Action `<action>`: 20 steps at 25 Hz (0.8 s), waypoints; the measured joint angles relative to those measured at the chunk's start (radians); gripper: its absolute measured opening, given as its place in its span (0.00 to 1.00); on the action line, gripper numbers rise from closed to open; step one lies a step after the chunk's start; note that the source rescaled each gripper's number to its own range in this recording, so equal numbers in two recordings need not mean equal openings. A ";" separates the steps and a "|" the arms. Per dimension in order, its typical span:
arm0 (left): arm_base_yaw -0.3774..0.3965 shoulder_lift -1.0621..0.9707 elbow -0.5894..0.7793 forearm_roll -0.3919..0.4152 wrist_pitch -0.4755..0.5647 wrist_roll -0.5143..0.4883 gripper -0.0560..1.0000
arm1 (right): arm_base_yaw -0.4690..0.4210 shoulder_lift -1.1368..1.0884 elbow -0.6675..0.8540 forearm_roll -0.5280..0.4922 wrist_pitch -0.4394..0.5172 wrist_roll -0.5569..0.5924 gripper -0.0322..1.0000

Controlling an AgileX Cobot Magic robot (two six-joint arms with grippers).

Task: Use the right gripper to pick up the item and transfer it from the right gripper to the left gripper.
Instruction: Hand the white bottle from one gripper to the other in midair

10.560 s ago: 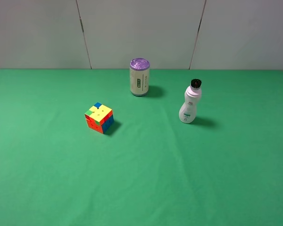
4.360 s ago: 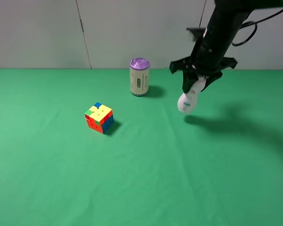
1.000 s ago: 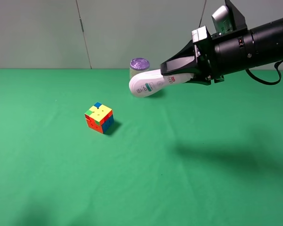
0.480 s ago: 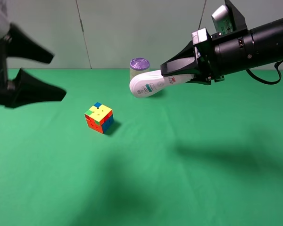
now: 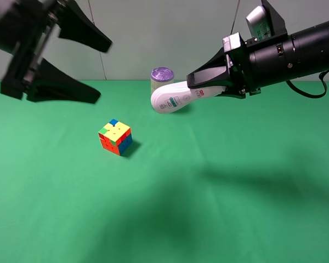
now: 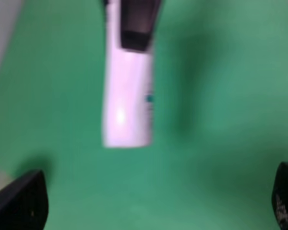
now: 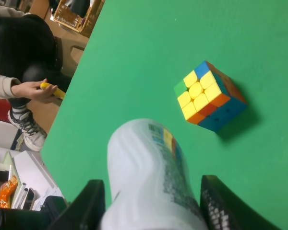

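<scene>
The white bottle should next be taken by my left gripper by its bare body (image 5: pixel 176 100) (image 6: pixel 128 84), between the base of the bottle and the fingers of my right gripper.
My right gripper (image 5: pixel 208 83) is shut on the item, a white bottle (image 5: pixel 172 98), and holds it level in the air with its base pointing left; the cap is hidden between the fingers. In the right wrist view the bottle (image 7: pixel 153 177) sits between the two black fingers (image 7: pixel 81 206). My left gripper (image 5: pixel 103 71) is open and empty, in the air at the upper left, some way left of the bottle's base. The left wrist view is blurred; it shows the bottle (image 6: pixel 127 105) ahead, between and beyond the open fingertips (image 6: pixel 19 203).
A multicoloured puzzle cube (image 5: pixel 116 137) lies on the green cloth (image 5: pixel 219 208) below and left of the bottle; it also shows in the right wrist view (image 7: pixel 209 96). A purple-lidded can (image 5: pixel 162 74) stands behind the bottle. A person (image 7: pixel 19 62) sits beyond the table's edge.
My left gripper has come in from the left edge and moved up and to the right, toward the bottle, jaws open. The right arm has picked the bottle up off the cloth and holds it level in the air.
</scene>
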 joint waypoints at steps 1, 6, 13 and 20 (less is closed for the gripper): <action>-0.026 0.016 0.000 0.015 -0.001 0.004 0.97 | 0.000 0.000 0.000 0.000 0.000 0.000 0.09; -0.136 0.067 0.000 0.063 -0.125 0.005 0.97 | 0.000 0.000 0.000 0.000 0.000 0.000 0.09; -0.294 0.105 0.000 0.062 -0.420 0.006 0.97 | 0.000 0.000 0.000 0.000 -0.001 0.000 0.09; -0.335 0.167 0.000 0.034 -0.502 0.022 0.97 | 0.000 0.000 0.000 0.000 -0.006 0.000 0.09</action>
